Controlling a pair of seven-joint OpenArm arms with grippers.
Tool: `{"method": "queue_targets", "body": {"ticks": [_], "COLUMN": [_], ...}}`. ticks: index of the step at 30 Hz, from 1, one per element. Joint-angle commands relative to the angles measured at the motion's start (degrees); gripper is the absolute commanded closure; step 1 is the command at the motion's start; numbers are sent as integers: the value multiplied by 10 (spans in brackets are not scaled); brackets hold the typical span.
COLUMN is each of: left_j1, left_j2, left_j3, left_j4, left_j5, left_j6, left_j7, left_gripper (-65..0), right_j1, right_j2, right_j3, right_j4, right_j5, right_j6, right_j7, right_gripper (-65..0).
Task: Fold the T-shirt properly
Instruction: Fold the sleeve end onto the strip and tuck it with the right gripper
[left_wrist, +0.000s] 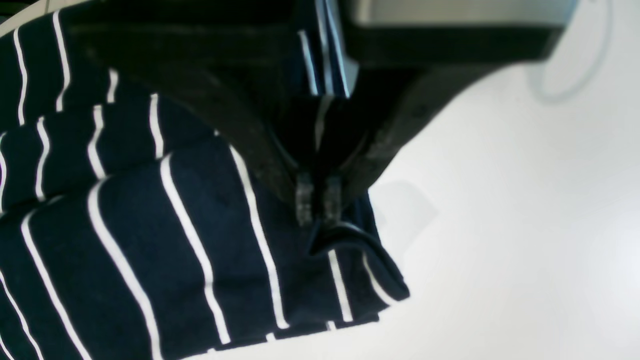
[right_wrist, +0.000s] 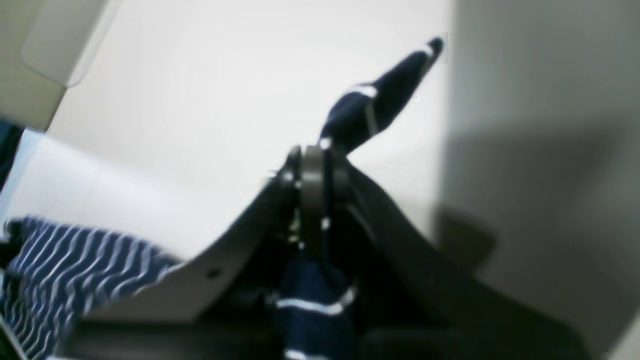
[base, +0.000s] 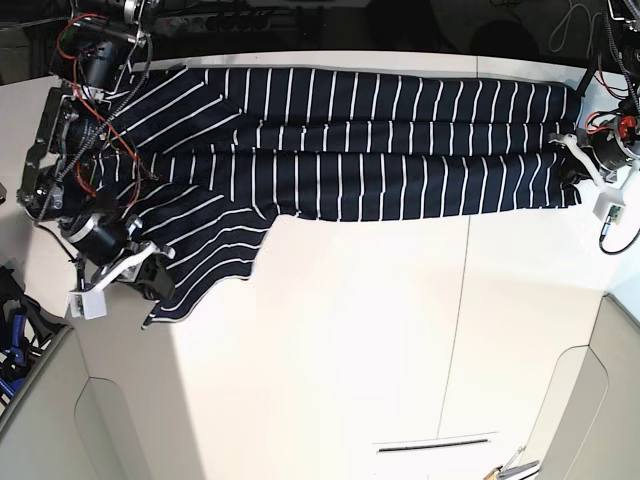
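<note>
The sleeve still sticks out from the folded strip of the T-shirt, held in my right gripper. Next, my right gripper should lay it back on the strip (base: 137, 149); it's too early to let go of it.
The navy T-shirt (base: 380, 150) with thin white stripes lies stretched along the far side of the white table (base: 380, 340), one sleeve hanging toward the front left. My left gripper (base: 578, 172) is at the shirt's right end. In the left wrist view the left gripper (left_wrist: 318, 200) is shut on a folded edge of the shirt (left_wrist: 150, 240). My right gripper (base: 155, 283) is at the sleeve's lower tip. In the right wrist view the right gripper (right_wrist: 315, 165) is shut on the fabric, and a tip of the shirt (right_wrist: 385, 100) sticks out past the jaws.
Arm bodies with red and black cables (base: 80, 110) stand over the table's left end. A narrow slot (base: 435, 443) is near the front edge. Blue objects (base: 10, 345) lie off the table at the left. A seam (base: 462, 300) runs front to back.
</note>
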Motion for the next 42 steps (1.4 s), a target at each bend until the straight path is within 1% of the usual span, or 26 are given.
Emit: {"method": "queue_targets", "body": {"ticks": [1, 3, 7, 12, 15, 22, 29, 36, 38, 39, 40, 41, 42], "left_j1": [-5, -5, -4, -4, -4, -1, 1, 20, 23, 25, 26, 26, 26], "left_j2": [-12, -12, -12, -12, -12, -12, -12, -12, -12, -12, -11, -9, -7], "left_j3": [-11, -23, -56, -98, -107, -106, -106, -106, -106, -106, -106, -106, -106], "left_j4": [16, 27, 60, 92, 93, 93, 93, 93, 93, 93, 93, 93, 93], "left_j5": [-5, -5, -6, -47, -65, -87, -91, -102, -104, -106, -109, -111, -113], "left_j6": [0, 0, 0, -1, -10, -15, -16, -15, -15, -15, -15, -15, -15], "left_j7": [-8, -1, 20, 56, 69, 80, 81, 81, 82, 82, 83, 85, 84], "left_gripper": [0, 0, 0, 0, 0, 0, 0, 0, -66, -100, -129, -149, -162], "right_j1": [2, -21, -80, -147, -178, -231, -279, -291, -291, -292, -291, -291, -291], "right_j2": [5, 5, 5, 5, 5, 5, 4, 4, 4, 4, 4, 5, 5], "right_j3": [1, 1, 13, 50, 74, 99, 99, 99, 99, 99, 99, 99, 99], "right_j4": [31, 76, 146, 201, 222, 226, 226, 203, 191, 185, 180, 176, 174], "right_j5": [17, 26, 34, 71, 93, 118, 116, 73, 73, 73, 73, 73, 73], "right_j6": [5, 5, 5, 5, 5, 11, 11, 11, 11, 11, 11, 11, 11], "right_j7": [0, -13, -13, -16, -21, -35, -34, -29, -28, -28, -28, -28, -28], "right_gripper": [0, 0, 0, 0, 0, 0, 0, 0, 0, -70, -154, -227, -279]}}
